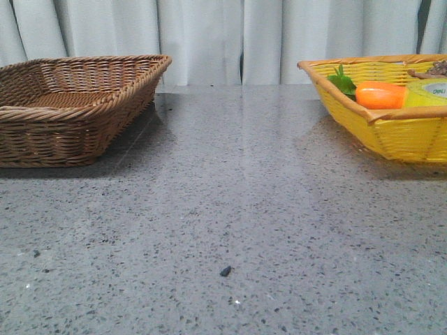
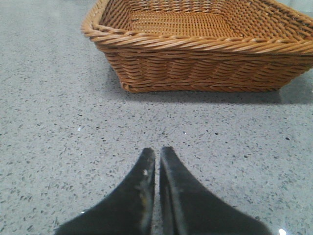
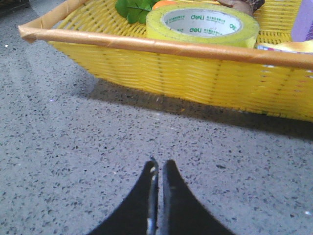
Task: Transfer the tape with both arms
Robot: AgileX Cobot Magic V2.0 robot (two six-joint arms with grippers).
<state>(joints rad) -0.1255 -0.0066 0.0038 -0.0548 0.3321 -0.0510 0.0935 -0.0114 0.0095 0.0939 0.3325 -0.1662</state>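
I should next move my right gripper to the yellow tape in the yellow basket and close it on the tape's side [image 1: 412,94] [image 3: 154,23] that faces the brown wicker basket.
The tape [image 3: 203,25], a wide yellow roll with a white core and green print, lies flat inside the yellow basket [image 3: 161,63]. In the front view the tape [image 1: 427,91] shows at the far right, partly cut off, behind the basket's rim [image 1: 380,132]. My right gripper [image 3: 159,164] is shut and empty, low over the table in front of that basket. My left gripper [image 2: 157,151] is shut and empty, in front of the brown wicker basket [image 2: 195,68]. Neither gripper shows in the front view.
The brown wicker basket [image 1: 70,118] stands at the back left and holds nothing I can see. The yellow basket also holds an orange carrot [image 1: 379,95] with green leaves [image 1: 342,82], a brown item [image 1: 431,70] and a purple thing [image 3: 303,22]. A small dark speck [image 1: 225,271] lies on the grey table.
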